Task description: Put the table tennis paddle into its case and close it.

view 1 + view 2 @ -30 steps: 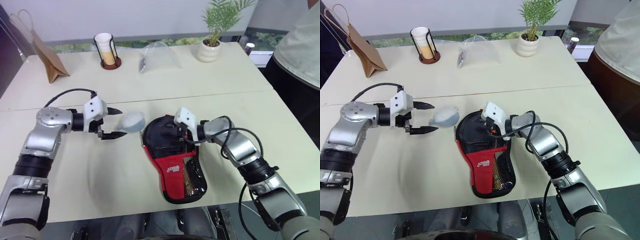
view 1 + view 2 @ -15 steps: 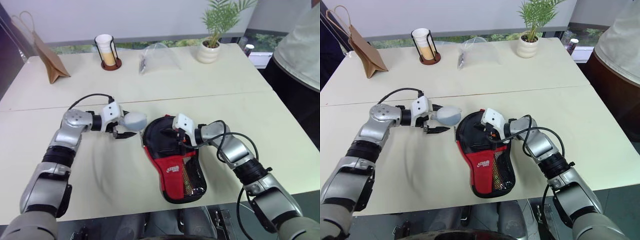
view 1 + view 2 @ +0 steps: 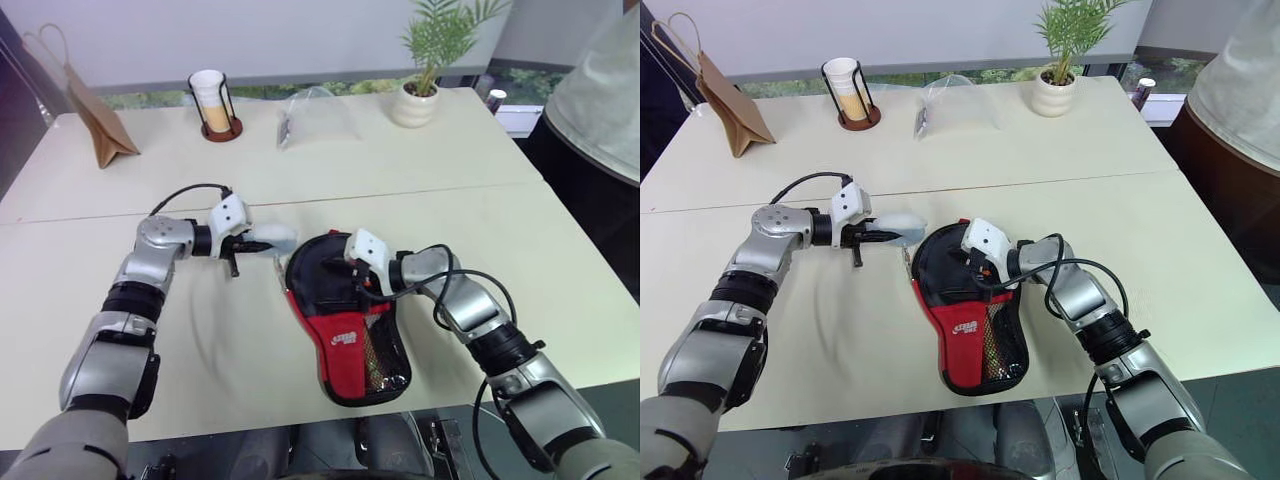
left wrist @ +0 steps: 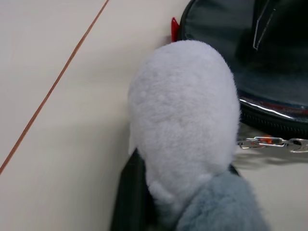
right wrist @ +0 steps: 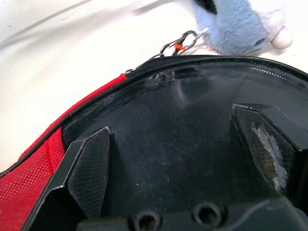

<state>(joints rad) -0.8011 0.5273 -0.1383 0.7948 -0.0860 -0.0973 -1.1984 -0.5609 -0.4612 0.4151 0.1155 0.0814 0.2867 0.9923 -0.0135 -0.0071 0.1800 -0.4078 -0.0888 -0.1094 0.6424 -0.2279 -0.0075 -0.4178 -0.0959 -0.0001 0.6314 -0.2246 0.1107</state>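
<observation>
Next, my left gripper lets go of the plush charm on the table [image 3: 400,220] between my right gripper and the seam.
The case [image 3: 345,310], black with a red panel and mesh pocket, lies flat on the table in front of me. A short metal chain [image 4: 269,142] joins its zip to a fluffy pale-blue plush charm [image 3: 280,238] lying just left of the case's round end. My left gripper [image 3: 258,243] is shut on that charm, and one black finger [image 4: 126,192] shows beside the fluff. Over the black round end, my right gripper [image 5: 178,154] is open with both fingers [image 5: 89,168] resting on the fabric. The table tennis paddle is hidden.
Along the table's far side stand a brown paper bag [image 3: 95,125], a wire holder with paper cups [image 3: 213,100], a clear plastic bag [image 3: 318,118] and a potted plant [image 3: 420,95]. A person [image 3: 600,100] stands at the right edge.
My left gripper moved right toward the case and shut on the plush charm, which it was open beside before. The right gripper stayed open on the case.
</observation>
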